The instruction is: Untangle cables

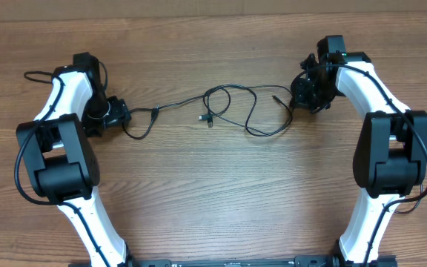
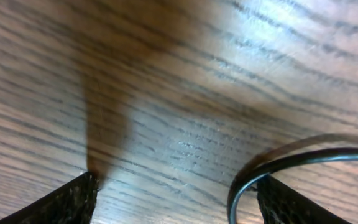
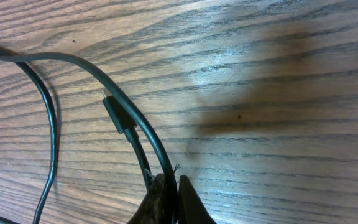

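The robot's left gripper will next close on the black cable's straight part [image 1: 189,101], just short of the loops beside the small connector.
Thin black cables [image 1: 228,104] lie in loose loops across the middle of the wooden table, running from one arm to the other. In the overhead view my left gripper [image 1: 124,115] sits at their left end. Its wrist view shows the left gripper [image 2: 178,180] open, the fingers [image 2: 61,202] far apart, and a cable loop [image 2: 303,157] lying against the right finger, not pinched. My right gripper [image 1: 300,93] is at the right end. The right wrist view shows the right gripper [image 3: 174,182] shut on a cable [image 3: 104,74], with a small plug [image 3: 118,115] lying just ahead of the tips.
A small connector [image 1: 207,119] lies loose near the table's middle. The thicker black arm cables [image 1: 39,76] hang beside the left arm. Both arm bases stand at the near edge.
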{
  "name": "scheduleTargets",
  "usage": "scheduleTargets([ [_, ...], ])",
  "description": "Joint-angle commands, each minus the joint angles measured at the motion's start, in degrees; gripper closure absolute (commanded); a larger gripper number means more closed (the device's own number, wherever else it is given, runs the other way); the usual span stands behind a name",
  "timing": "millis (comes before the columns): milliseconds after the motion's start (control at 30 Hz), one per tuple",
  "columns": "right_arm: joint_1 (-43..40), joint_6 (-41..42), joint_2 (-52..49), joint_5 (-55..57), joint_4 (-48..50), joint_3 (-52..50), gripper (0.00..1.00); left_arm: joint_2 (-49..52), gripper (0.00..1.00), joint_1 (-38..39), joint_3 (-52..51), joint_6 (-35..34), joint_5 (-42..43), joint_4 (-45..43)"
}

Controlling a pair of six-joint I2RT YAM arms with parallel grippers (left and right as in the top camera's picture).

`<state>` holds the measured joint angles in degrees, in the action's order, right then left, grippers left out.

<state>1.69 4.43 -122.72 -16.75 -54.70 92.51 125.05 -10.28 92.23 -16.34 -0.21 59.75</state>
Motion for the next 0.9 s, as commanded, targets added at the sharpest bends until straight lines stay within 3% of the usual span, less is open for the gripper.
scheduleTargets([
  [0,0.2,-0.4,1.7,-0.9,0.2,-0.3,0.96,-0.7,0.22,0.2,1.9,1.6,1.3,3.4],
  [200,0.2,-0.4,1.7,-0.9,0.3,-0.3,0.96,-9.1,0.24,0.9,2.6,1.0,5.9,5.2],
  [400,0.2,-0.4,1.7,-0.9,0.2,-0.3,0.96,-21.1,0.18,3.3,2.6,-6.3,7.3,4.7],
  [600,0.2,-0.4,1.7,-0.9,0.2,-0.3,0.96,-23.5,0.19,8.4,2.4,-10.2,9.3,5.0],
  [733,0.2,-0.4,1.7,-0.9,0.2,-0.3,0.96,-20.5,0.36,13.0,2.3,-18.1,9.2,4.6],
  [867,0.2,-0.2,1.7,-0.9,0.2,-0.3,0.96,-15.6,0.44,18.2,2.3,-24.9,9.0,1.3],
])
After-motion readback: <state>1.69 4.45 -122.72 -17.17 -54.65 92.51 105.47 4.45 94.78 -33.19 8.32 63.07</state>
